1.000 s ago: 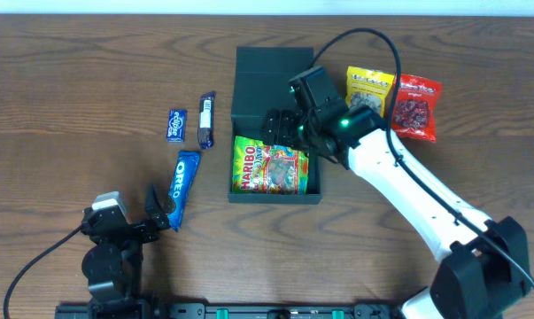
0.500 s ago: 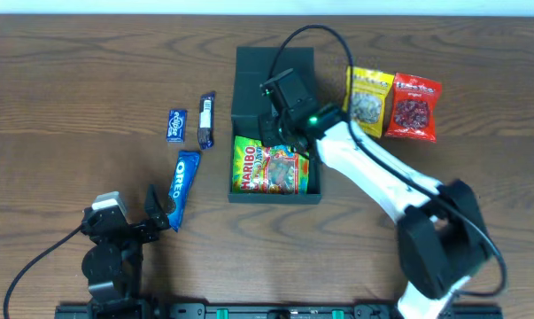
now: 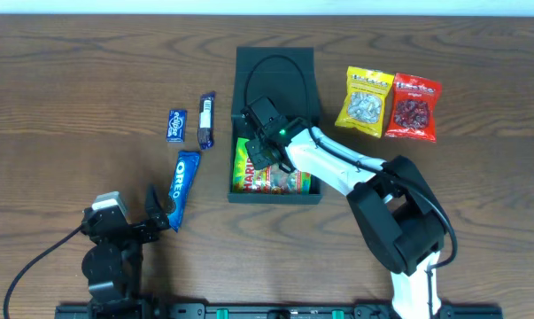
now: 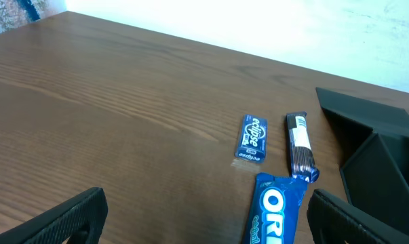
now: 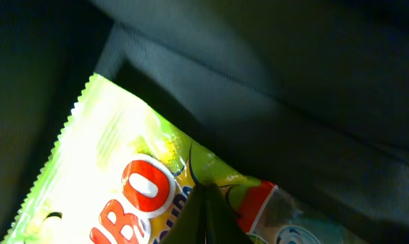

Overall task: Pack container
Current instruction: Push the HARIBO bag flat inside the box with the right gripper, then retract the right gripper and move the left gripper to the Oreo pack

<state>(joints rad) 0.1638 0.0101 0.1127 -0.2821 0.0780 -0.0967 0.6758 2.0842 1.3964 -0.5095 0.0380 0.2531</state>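
I will move my left gripper next to the middle of the blue Oreo pack (image 3: 182, 188) (image 4: 272, 227) beside the container and close it there.
The dark teal container (image 3: 275, 75) lies open mid-table, flap lid folded back. A Haribo bag (image 3: 271, 177) lies inside it. My right gripper (image 3: 258, 151) is down in the container at the bag's top left corner. In the right wrist view its jaws (image 5: 205, 193) are shut together, their tip pressed onto the Haribo bag (image 5: 123, 190), with the container wall (image 5: 292, 135) behind. My left gripper (image 3: 160, 213) rests open near the front left; in its wrist view the gripper (image 4: 207, 224) has nothing between its fingers.
An Oreo pack (image 3: 183, 184) (image 4: 275, 213), a small blue gum pack (image 3: 176, 125) (image 4: 254, 137) and a dark bar (image 3: 206, 120) (image 4: 300, 147) lie left of the container. A yellow snack bag (image 3: 366, 100) and a red one (image 3: 414, 106) lie to its right.
My right gripper has swung left across the container, dropped to the Haribo bag's top left corner, and shut from open. The left arm has not moved.
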